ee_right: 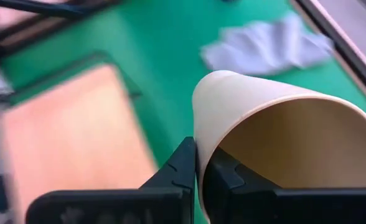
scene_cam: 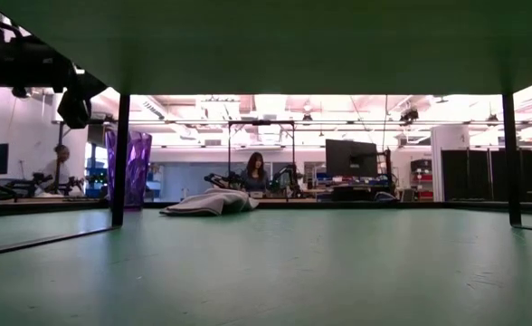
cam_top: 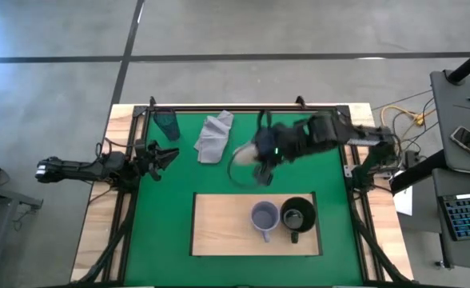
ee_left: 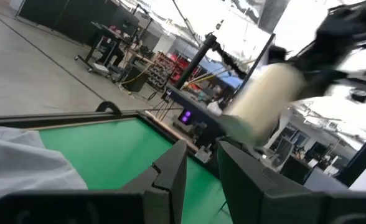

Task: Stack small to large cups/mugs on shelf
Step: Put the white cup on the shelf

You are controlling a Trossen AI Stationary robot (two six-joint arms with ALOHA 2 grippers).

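The cream cup, now lifted over the green mat, will be set free by my right gripper on the shelf's bare wood (cam_top: 229,229) (ee_right: 68,160) next to the lavender-grey mug.
The cream handleless cup (cam_top: 247,152) is in my right gripper (ee_right: 198,171), lifted over the green mat just beyond the shelf (cam_top: 219,228); it also shows in the left wrist view (ee_left: 264,99). The lavender-grey mug (cam_top: 264,216) and the black mug (cam_top: 297,214) stand side by side on the shelf's right half. The teal-and-purple tumbler (cam_top: 167,124) stands upright on the mat near its far left corner. My left gripper (cam_top: 167,156) waits open at the mat's left edge. My right gripper holds the cream cup by its rim wall (ee_right: 198,149), pinched with one finger (ee_right: 223,177) inside the cup and the other finger (ee_right: 182,168) outside. The cup is lifted clear of the mat and tilted, its mouth turned toward the wrist camera.
A crumpled light grey cloth (cam_top: 213,136) lies on the mat between the tumbler and the held cup. The shelf's left half (cam_top: 219,216) is bare wood. Black frame rails (cam_top: 131,200) run along the mat's sides. People sit in the room beyond the table (scene_cam: 254,172).
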